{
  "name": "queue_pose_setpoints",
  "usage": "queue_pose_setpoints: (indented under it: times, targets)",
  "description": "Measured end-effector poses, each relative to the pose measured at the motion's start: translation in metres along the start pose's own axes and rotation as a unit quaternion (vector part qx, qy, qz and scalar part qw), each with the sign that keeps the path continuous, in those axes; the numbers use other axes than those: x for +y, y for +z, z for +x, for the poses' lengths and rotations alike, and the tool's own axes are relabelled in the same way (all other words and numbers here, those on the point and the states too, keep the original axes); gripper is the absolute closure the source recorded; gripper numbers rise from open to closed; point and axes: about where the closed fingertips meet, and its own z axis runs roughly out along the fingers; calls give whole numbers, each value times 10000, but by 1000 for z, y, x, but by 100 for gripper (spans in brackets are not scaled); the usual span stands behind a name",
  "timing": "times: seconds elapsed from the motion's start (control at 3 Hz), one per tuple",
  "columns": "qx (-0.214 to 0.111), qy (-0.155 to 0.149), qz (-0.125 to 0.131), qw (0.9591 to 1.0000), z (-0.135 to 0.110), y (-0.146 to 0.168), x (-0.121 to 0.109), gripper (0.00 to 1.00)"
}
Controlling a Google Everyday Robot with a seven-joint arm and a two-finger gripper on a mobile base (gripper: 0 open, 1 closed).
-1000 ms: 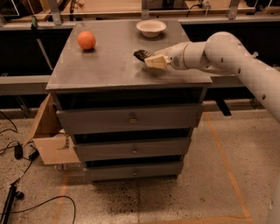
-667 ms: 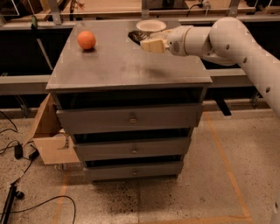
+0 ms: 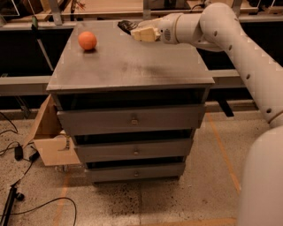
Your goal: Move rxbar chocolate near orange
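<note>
Next, I set the rxbar chocolate on the grey cabinet top, next to the orange (image 3: 101, 44) on its side that faces my gripper.
The orange (image 3: 87, 40) sits on the back left of the grey cabinet top (image 3: 132, 66). My gripper (image 3: 136, 32) reaches in from the right over the back middle of the cabinet top. It is shut on the rxbar chocolate (image 3: 125, 25), a black flat bar that sticks out to the left of the pale fingers (image 3: 143, 34). The bar is held a little above the surface, about a hand's width to the right of the orange and apart from it.
The cabinet has three drawers (image 3: 132, 119) at its front. An open cardboard box (image 3: 49, 137) stands on the floor at its left, with cables (image 3: 17, 152) beside it. A bench (image 3: 106, 6) runs behind the cabinet. My white arm (image 3: 247, 62) fills the right side.
My gripper has carried the rxbar chocolate left along the back of the cabinet top, closer to the orange. The white bowl seen earlier is no longer in view.
</note>
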Motion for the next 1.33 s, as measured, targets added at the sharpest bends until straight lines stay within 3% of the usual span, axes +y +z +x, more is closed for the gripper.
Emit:
queue_pose_setpoints:
  times: [0.67, 1.33]
  targets:
    - [341, -139, -194, 9991, 16, 65, 11, 100]
    - [606, -271, -298, 9973, 33, 110, 19, 100]
